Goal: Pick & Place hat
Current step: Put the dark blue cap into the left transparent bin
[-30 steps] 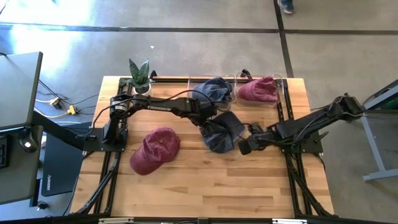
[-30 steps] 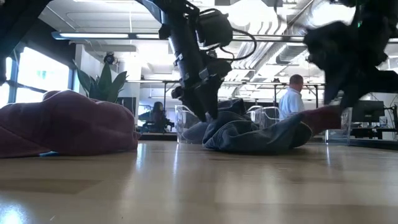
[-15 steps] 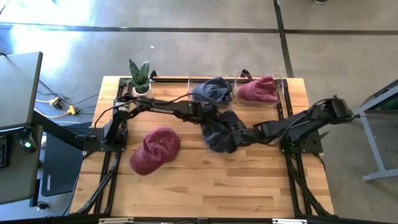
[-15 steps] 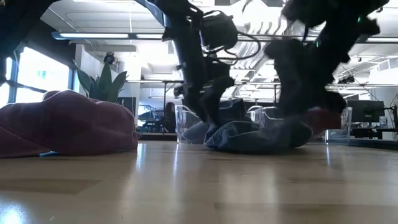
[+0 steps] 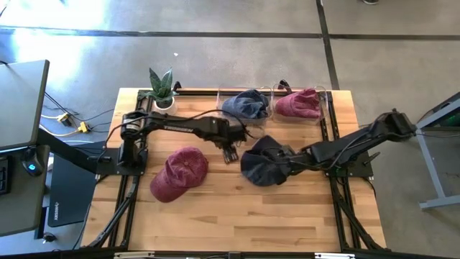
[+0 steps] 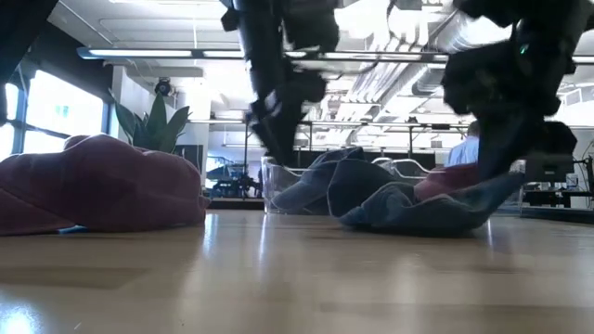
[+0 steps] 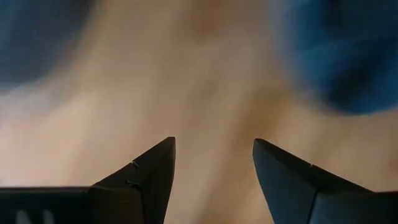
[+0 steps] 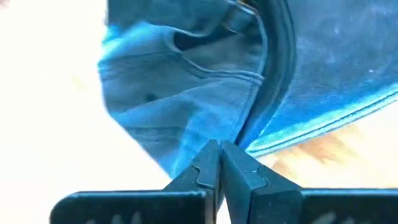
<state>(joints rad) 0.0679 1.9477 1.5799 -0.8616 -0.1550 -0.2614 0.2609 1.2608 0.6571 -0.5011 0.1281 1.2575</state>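
Note:
The robot's right gripper alone pinches the crumpled blue hat at an end of its brim seam, so next the left gripper grasps the seam's opposite end [image 5: 246, 157] before moving the hat.
A blue denim hat [image 5: 263, 161] lies crumpled on the wooden table, right of centre, and also shows in the low view [image 6: 399, 199]. My right gripper [image 5: 287, 162] [image 8: 219, 144] reaches in from the table's right and is shut on it. My left gripper [image 5: 231, 152] [image 7: 214, 143] hangs open just left of the hat, over bare wood, touching nothing. A dark red hat [image 5: 180, 173] rests on the table farther left. My right gripper pinches the blue hat between its two shut fingers at the dark seam [image 8: 244, 134] where the brim meets the crown. The fingers slant down from the table's right. The hat rests on the table, its gripped end [image 6: 497, 190] raised a little toward the fingers.
Two clear bins stand at the far edge, one holding a blue hat [image 5: 246, 104], the other a red hat [image 5: 298, 104]. A potted plant [image 5: 161, 88] stands at the far left corner. Bare wood stretches along the near half of the table [image 5: 237, 216].
My left gripper has drawn off the blue hat toward the table's left and risen, staying open. My right gripper has come in from the right and shut on the hat's edge. The hat has shifted slightly toward the right and near side and bunched rounder.

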